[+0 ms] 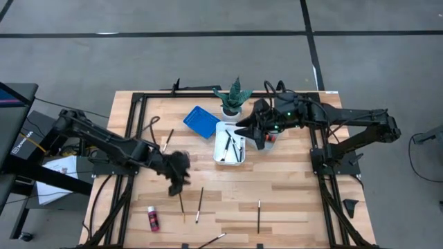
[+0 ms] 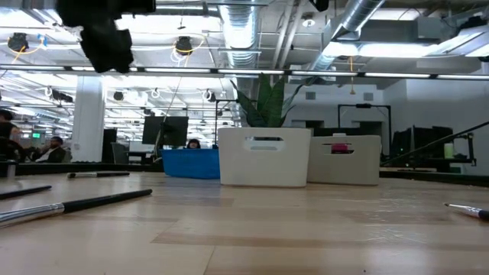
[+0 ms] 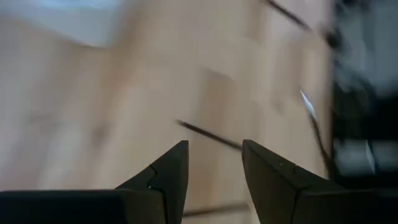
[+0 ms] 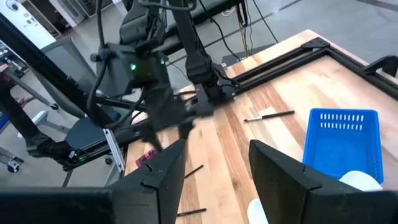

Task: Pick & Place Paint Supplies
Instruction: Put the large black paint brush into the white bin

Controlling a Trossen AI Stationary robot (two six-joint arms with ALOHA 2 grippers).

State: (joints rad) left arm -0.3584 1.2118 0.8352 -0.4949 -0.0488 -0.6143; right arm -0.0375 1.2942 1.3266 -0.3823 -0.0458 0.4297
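The robot's left gripper will next move to the paintbrush nearest the blue tray and close on the paintbrush's bristle end (image 1: 164, 151).
Thin dark paintbrushes lie flat on the wooden table: one (image 1: 181, 201) just below my left gripper (image 1: 176, 184), others (image 1: 199, 205) (image 1: 259, 216) nearer the near edge. A red bottle (image 1: 153, 218) with a white cap lies near the near left corner. My left gripper (image 3: 214, 155) is open and hovers above the table, with a dark brush (image 3: 205, 134) ahead of its fingertips. My right gripper (image 1: 243, 131) is open beside the white tray (image 1: 223, 153), which has brushes (image 1: 234, 146) in it. A pink bottle (image 2: 340, 147) sits in the grey tray (image 2: 345, 169).
A blue tray (image 1: 201, 121) and a green potted plant (image 1: 233, 97) stand toward the far edge. One brush (image 1: 168, 140) lies left of the trays and another (image 1: 211, 241) at the near edge. A black frame (image 1: 131, 124) borders the tabletop. People sit in the room (image 2: 46, 149) behind.
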